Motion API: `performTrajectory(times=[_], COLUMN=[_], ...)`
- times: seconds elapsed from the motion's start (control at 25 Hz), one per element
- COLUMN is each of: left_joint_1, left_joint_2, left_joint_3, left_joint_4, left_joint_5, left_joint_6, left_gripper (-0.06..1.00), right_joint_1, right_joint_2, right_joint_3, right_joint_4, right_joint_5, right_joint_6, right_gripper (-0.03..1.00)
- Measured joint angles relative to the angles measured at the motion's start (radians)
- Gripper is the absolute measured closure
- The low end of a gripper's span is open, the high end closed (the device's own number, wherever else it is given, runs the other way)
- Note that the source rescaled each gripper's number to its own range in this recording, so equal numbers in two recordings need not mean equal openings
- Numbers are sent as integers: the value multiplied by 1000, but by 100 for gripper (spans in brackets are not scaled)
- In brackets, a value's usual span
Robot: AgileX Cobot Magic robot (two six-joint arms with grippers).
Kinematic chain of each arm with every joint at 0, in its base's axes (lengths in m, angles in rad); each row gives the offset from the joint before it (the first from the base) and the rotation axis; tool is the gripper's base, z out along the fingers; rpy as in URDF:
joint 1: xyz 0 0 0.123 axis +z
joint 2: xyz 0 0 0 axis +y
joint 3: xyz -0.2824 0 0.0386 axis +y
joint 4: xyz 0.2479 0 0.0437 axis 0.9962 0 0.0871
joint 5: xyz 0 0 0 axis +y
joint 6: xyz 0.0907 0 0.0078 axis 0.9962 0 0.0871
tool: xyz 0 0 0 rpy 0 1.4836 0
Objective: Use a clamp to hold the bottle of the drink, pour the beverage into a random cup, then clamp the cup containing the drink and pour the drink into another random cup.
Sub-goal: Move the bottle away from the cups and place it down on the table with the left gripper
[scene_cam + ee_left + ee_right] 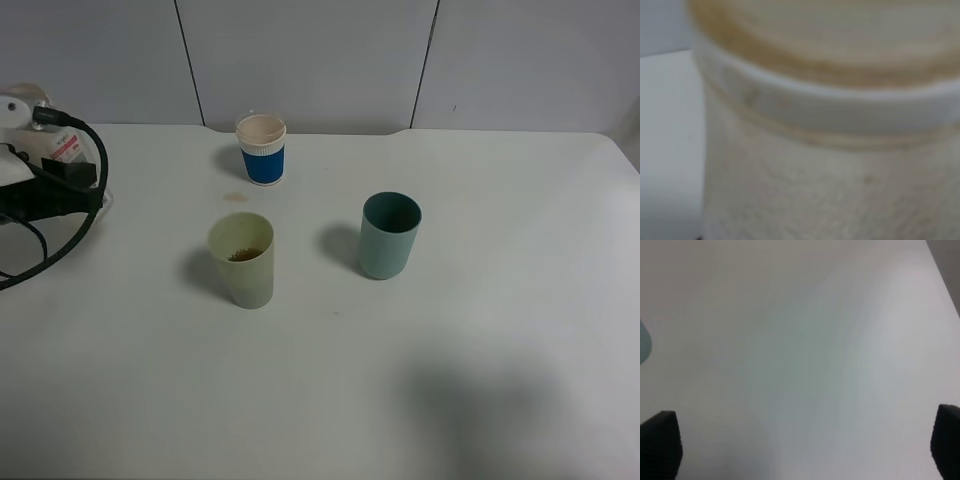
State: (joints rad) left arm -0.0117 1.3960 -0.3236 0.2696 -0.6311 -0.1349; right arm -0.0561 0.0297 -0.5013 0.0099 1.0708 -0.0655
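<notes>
I should use my left gripper to set the cream container upright on the bare table across the brown stain from the teal cup (pixel 143 215).
The paper cup (pixel 262 149), blue with a white collar and a cream top, stands at the back of the white table (pixel 480 200). A pale yellow-green cup (pixel 242 260) with a little brown drink in it stands in front of it. A teal cup (pixel 388 235) stands to its right, looks empty, and shows as a sliver in the right wrist view (pixel 643 342). My right gripper (pixel 802 445) is open and empty over bare table. A blurred cream container with a white band (pixel 830 110) fills the left wrist view, hiding the left fingers.
The left arm's black body and cables (pixel 50 185) sit at the table's left edge. A small brown stain (pixel 236 197) lies in front of the blue cup. A soft shadow (pixel 480 400) falls on the front right of the table.
</notes>
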Motion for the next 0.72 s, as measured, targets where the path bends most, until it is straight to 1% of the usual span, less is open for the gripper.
performTrajectory(times=[0.28, 0.6, 0.72], left_joint_1=[0, 0, 0], left_joint_2=[158, 304, 346], left_joint_3=[-1, -1, -2], left_joint_4=[-3, -3, -3], left_joint_5=[-186, -325, -358], left_joint_6=[5, 5, 5], left_gripper=[93, 93, 93], right_joint_1=[0, 0, 0], right_joint_2=[0, 0, 0], right_joint_3=[0, 0, 0], right_joint_4=[0, 0, 0], right_joint_5=[0, 0, 0], right_joint_6=[0, 0, 0], right_gripper=[-3, -3, -3])
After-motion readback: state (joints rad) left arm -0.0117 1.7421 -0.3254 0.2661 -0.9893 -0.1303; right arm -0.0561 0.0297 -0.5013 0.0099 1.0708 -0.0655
